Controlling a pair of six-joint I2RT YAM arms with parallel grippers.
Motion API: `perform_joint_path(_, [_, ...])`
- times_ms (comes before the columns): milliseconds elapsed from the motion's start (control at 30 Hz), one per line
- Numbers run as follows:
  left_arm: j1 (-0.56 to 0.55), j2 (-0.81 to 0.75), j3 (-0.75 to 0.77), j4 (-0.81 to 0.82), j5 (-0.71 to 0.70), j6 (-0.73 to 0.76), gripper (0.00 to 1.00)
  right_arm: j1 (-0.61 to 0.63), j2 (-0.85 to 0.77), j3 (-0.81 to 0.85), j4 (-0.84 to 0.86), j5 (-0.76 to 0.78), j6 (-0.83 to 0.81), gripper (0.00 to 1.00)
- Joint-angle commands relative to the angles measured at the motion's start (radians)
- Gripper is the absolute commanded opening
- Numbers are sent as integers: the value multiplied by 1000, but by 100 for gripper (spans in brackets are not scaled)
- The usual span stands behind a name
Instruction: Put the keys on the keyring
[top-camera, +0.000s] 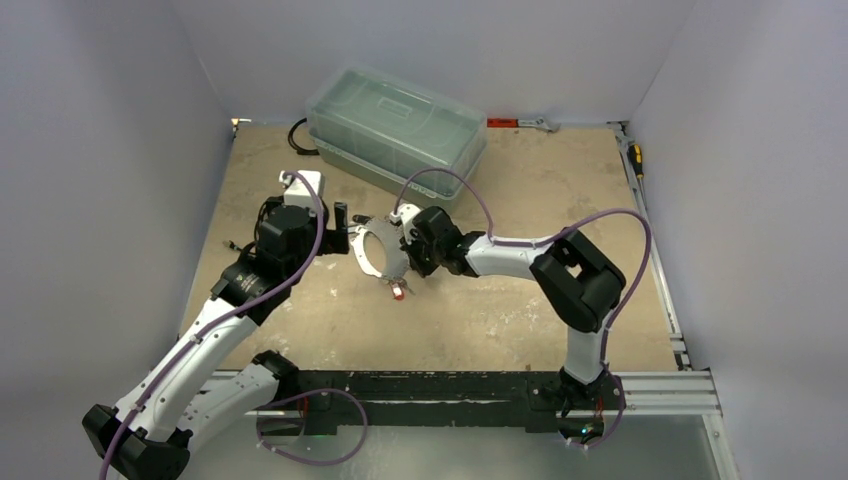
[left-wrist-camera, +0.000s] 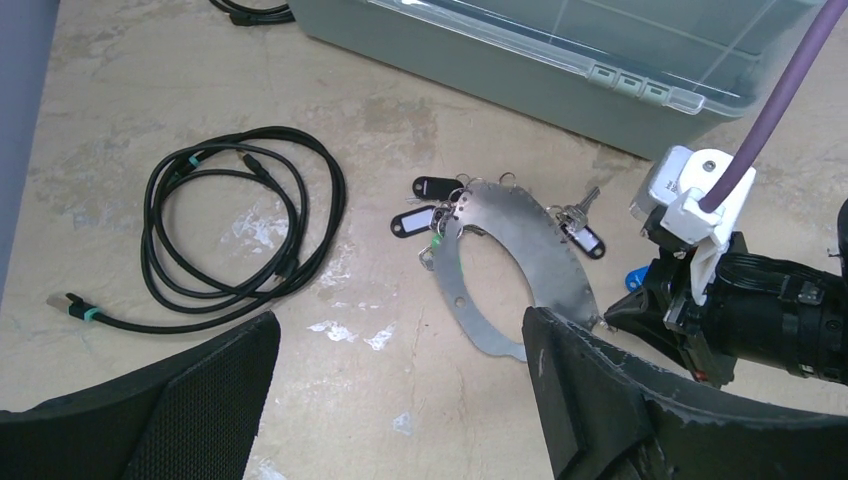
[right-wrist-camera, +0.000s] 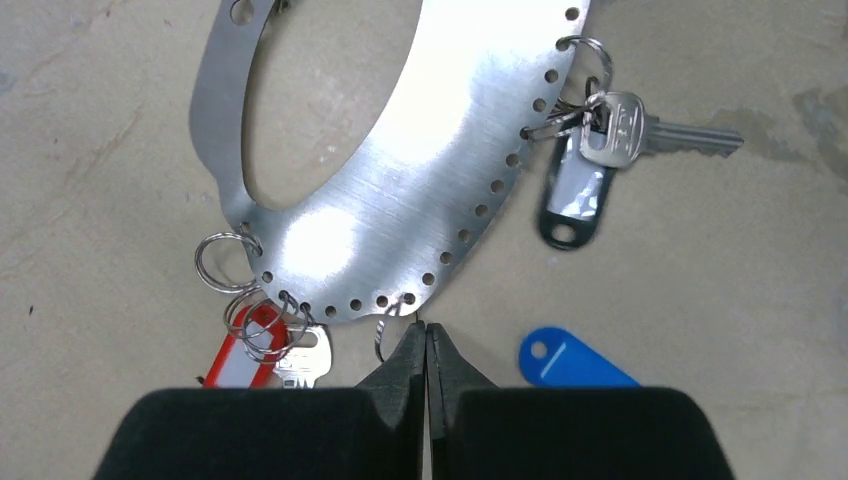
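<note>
The keyring lies flat and the right gripper points down at its split ring, so it should open, tilt low and grip the split ring (right-wrist-camera: 382, 335) from the side.
The keyring, a flat grey metal disc (top-camera: 378, 250), lies on the table between both grippers. It also shows in the left wrist view (left-wrist-camera: 520, 250) and the right wrist view (right-wrist-camera: 400, 190). Keys hang from its rim: a red-tagged key (right-wrist-camera: 265, 355), a black-tagged key (right-wrist-camera: 600, 150), and more black tags (left-wrist-camera: 433, 187). A blue tag (right-wrist-camera: 570, 360) lies loose beside the disc. My right gripper (right-wrist-camera: 427, 335) is shut at the disc's edge, pinching a small split ring (right-wrist-camera: 383, 340) hooked in a rim hole. My left gripper (left-wrist-camera: 400, 400) is wide open by the disc's other edge.
A coiled black cable (left-wrist-camera: 240, 230) lies left of the disc. A clear lidded plastic box (top-camera: 395, 130) stands at the back, also in the left wrist view (left-wrist-camera: 560, 50). Small tools (top-camera: 520, 123) lie along the back edge.
</note>
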Motion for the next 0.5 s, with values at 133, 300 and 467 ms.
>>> perform_joint_path(133, [7, 6, 23, 46, 135, 17, 88, 17, -134, -16, -100, 156, -26, 0])
perform_joint_path(300, [7, 14, 31, 57, 239, 0, 86, 25, -179, -14, -119, 196, -30, 0])
perform_joint_path(467, [7, 21, 47, 36, 233, 14, 86, 25, -205, -1, -189, 200, 95, 39])
